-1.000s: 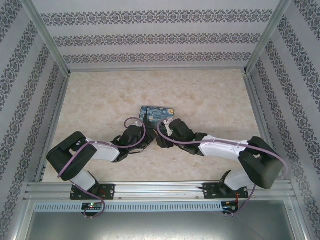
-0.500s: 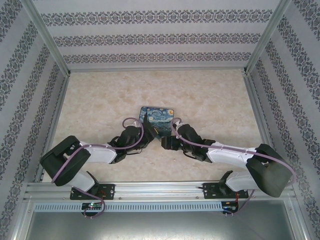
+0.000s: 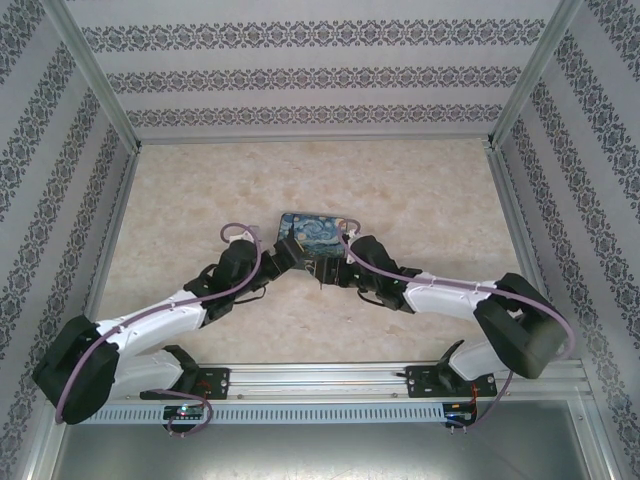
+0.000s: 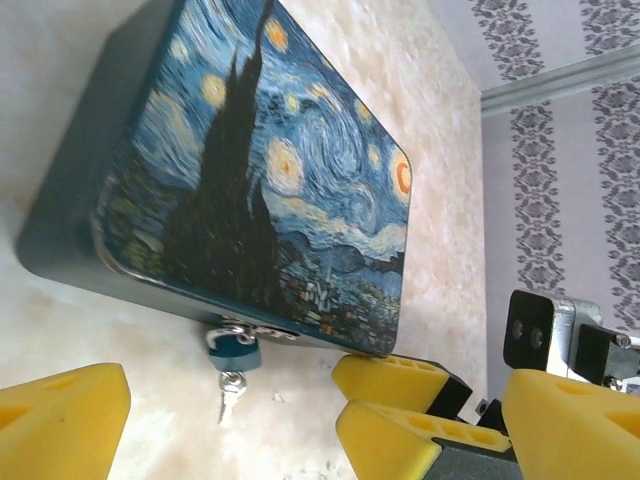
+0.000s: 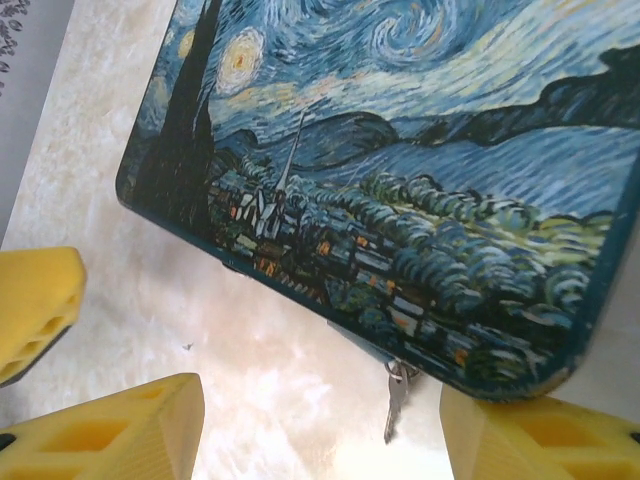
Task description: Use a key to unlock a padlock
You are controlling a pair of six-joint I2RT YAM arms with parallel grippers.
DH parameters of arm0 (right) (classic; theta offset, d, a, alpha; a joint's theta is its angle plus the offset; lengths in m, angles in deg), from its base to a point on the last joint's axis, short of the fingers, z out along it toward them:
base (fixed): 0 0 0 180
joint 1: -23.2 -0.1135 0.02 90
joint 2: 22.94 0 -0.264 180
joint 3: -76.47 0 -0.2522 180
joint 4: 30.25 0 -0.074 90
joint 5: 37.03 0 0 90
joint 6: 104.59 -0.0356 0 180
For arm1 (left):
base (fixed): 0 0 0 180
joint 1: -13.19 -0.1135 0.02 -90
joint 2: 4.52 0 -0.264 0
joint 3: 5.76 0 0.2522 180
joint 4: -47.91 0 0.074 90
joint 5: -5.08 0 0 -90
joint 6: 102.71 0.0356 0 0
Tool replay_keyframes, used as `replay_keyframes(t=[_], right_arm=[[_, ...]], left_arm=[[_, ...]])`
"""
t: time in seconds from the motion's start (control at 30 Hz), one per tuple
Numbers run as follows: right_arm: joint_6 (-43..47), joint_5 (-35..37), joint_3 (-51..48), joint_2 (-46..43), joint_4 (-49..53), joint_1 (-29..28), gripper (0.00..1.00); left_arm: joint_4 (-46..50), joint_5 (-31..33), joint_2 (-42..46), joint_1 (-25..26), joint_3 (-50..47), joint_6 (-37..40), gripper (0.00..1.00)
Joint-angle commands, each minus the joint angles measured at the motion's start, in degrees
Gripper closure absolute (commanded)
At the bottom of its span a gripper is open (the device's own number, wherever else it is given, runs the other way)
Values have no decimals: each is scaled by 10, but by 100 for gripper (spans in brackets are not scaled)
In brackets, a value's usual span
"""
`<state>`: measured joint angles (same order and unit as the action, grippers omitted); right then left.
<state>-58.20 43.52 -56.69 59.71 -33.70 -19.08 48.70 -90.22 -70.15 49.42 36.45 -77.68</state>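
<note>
The box's near corner crowds my right gripper's finger beside the lock, so it should shift clear and close around the lock's bluish body (image 4: 234, 353).
There (image 3: 318, 228) is a small box with a Starry Night lid (image 4: 290, 170) and teal sides, lying flat on the marble table. On its near side sits a tiny lock with a bluish body (image 4: 235, 348). The slim silvery key (image 4: 229, 392) hangs from that lock, its tip on the table, also seen in the right wrist view as key (image 5: 397, 398). My left gripper (image 3: 287, 256) is open wide at the box's near-left side (image 4: 315, 425). My right gripper (image 3: 325, 272) is open too (image 5: 320, 445). One of its fingers (image 5: 530, 440) is at the box's near corner. Neither holds anything.
The right gripper's yellow fingers (image 4: 400, 378) show just right of the lock, and a left finger (image 5: 35, 300) shows at the right wrist view's left edge. Patterned walls and an aluminium frame (image 3: 310, 135) enclose the table. Bare marble (image 3: 420, 190) lies beyond the box.
The left arm has raised its gripper, its elbow swinging down and left. The left gripper has drawn back to the left, while the right has stayed by the box's near edge. The box has not moved.
</note>
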Motion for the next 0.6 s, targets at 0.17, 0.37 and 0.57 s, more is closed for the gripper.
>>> replay_keyframes(t=[0.17,0.37,0.57], right_arm=[[10,-19,60,56,-27,44,37],[26,-39,50,54,-32,39,42],[58,-36,23,55,-34,21,52]], left_arm=[[83,-11,-2,-40,31,54,3],[118,-17,-19,-48,60,87,3],[145,-35,-36,-68,89,114,2]])
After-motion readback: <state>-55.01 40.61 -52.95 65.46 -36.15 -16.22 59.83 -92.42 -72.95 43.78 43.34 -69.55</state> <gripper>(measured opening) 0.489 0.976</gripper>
